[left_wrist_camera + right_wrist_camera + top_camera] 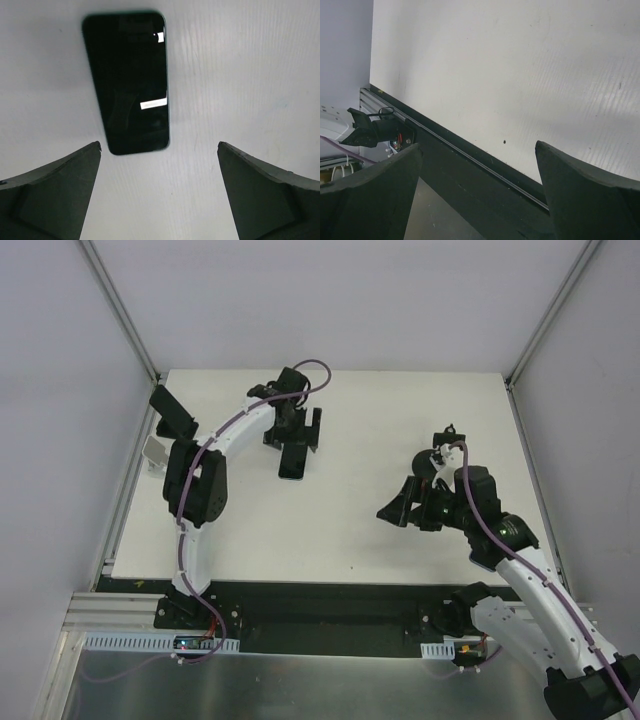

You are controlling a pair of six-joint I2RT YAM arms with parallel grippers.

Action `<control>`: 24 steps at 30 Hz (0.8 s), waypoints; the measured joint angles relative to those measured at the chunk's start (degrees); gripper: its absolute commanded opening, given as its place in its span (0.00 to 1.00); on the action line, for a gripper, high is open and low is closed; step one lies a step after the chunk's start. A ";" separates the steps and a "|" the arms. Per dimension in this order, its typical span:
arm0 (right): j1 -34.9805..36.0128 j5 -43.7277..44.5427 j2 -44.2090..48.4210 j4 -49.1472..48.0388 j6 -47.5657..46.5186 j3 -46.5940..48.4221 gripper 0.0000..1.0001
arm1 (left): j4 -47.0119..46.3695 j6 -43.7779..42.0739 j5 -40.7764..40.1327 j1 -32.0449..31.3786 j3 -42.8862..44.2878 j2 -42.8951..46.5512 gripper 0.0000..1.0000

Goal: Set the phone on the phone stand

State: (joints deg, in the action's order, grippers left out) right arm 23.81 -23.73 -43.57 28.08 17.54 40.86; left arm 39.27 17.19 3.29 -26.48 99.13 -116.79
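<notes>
The robot's right gripper should next close on the black phone's long edge (305,451), on the side toward the robot's right arm, while the left gripper holds the phone.
A black phone (293,462) lies flat, screen up, on the white table (400,410) at the back middle. In the left wrist view the phone (127,82) lies just ahead of my fingertips, closer to the left finger (60,185). My left gripper (293,438) hovers over the phone's far end, open and empty; it also shows in the left wrist view (159,146). The phone stand (170,415), a black tilted piece with a pale part (155,454) beside it, is at the table's left edge. My right gripper (405,508) is open and empty above the table's right half (477,146).
The table's black front rail (470,170) and a metal shelf below it show in the right wrist view. Grey walls and frame posts (120,310) enclose the table on three sides. The left arm (200,480) arches over the left side beside the stand.
</notes>
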 measured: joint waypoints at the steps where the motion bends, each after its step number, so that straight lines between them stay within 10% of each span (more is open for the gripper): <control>1: 0.00 0.24 0.59 0.02 0.00 0.00 0.97 | 0.48 0.15 -0.59 0.52 2.64 -1.60 0.99; 16: 0.00 0.98 2.75 0.11 0.00 0.00 0.97 | 6.64 0.00 -9.16 0.90 14.62 -17.16 0.98; 24: 0.02 0.61 -0.02 0.11 -0.02 0.00 0.96 | 7.34 1.27 -11.06 -0.57 13.94 -17.14 0.61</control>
State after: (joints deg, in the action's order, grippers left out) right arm 23.83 -23.11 -43.59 28.18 17.52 40.86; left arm 46.61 18.46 -7.77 -27.05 113.08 -133.93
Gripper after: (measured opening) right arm 0.969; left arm 0.781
